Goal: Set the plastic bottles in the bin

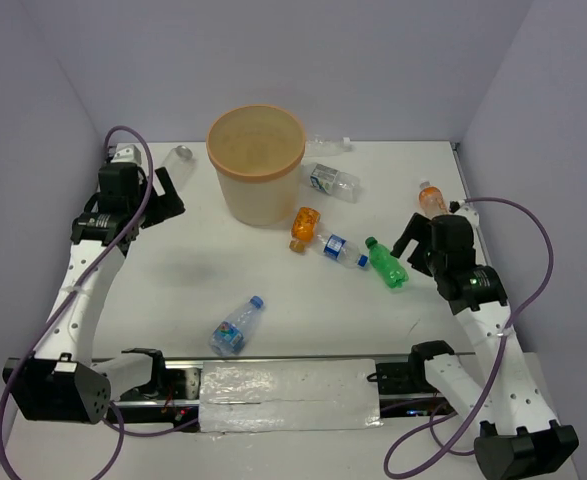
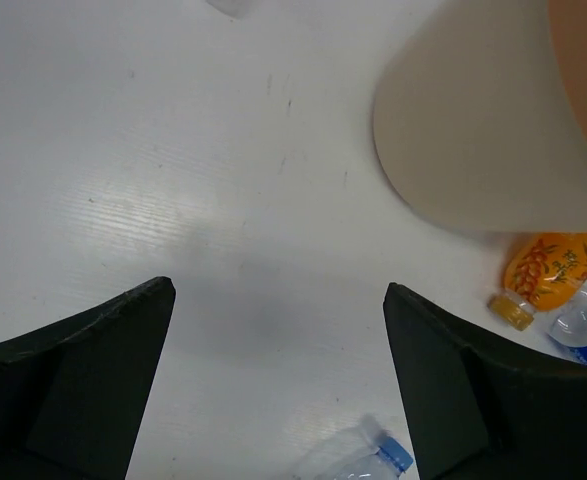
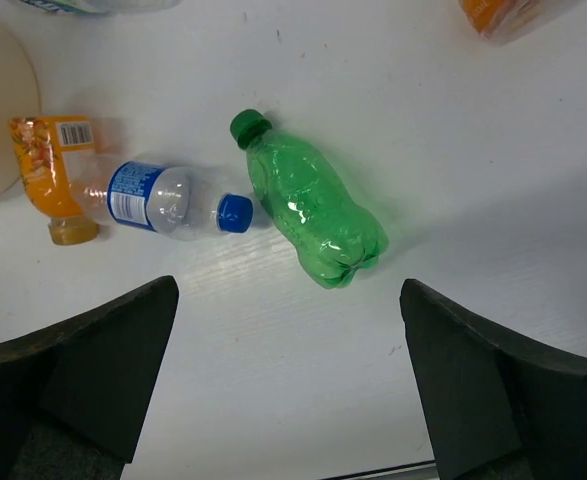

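Note:
The middle of the green bottle point(image 1: 386, 264) point(image 3: 311, 208), between its green cap and its bottom, is the place my right gripper needs to close around.
The tan bin point(image 1: 258, 195) stands upright at the table's back middle. Plastic bottles lie around it: an orange one point(image 1: 304, 228), a clear blue-labelled one point(image 1: 339, 249) and a green one point(image 1: 386, 263) in a row to its right, another orange one point(image 1: 432, 197) further right, and a clear blue-capped one point(image 1: 235, 326) near the front. My left gripper point(image 1: 168, 190) hangs open left of the bin, holding nothing. My right gripper point(image 3: 288, 290) is open above the table, just short of the green bottle point(image 3: 313, 205).
Two more clear bottles point(image 1: 333, 180) point(image 1: 328, 145) lie behind the bin on its right, and a small clear one point(image 1: 181, 155) lies at the back left. Purple walls close in the table on three sides. A foil-covered strip point(image 1: 288, 395) runs between the arm bases.

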{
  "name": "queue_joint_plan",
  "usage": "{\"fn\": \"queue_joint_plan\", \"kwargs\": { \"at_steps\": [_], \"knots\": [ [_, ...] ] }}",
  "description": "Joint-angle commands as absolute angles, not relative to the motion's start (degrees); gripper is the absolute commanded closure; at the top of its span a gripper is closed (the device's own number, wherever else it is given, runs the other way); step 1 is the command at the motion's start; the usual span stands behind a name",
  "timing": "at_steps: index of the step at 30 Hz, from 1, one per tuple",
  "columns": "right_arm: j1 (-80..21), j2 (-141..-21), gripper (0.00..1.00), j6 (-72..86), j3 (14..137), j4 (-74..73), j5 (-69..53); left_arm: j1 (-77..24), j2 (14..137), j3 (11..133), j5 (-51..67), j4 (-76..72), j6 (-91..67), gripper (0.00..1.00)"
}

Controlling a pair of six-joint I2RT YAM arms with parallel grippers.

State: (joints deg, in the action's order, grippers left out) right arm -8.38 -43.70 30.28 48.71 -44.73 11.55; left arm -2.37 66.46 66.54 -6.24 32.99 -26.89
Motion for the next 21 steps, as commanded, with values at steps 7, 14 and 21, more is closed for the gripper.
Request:
{"fn": "queue_joint_plan", "kwargs": {
  "at_steps": [7,14,21],
  "knots": [
    [-8.79,-40.78,0.0,30.67,48.78,-43.95,8.19,-2.2,62.75,68.9,-1.42,33.57,-24.26,0.0],
    [-11.15,-38.68,0.0,33.48,45.1,-43.68,2.39,-3.07,62.14,67.15,9.01,38.66,-19.0,0.02],
    [-21.79,-37.44,0.0,43.94,38.5,-40.79,3.51,-15.02,59.51,61.98,3.96,42.89,-22.85,0.02]
  ]
}}
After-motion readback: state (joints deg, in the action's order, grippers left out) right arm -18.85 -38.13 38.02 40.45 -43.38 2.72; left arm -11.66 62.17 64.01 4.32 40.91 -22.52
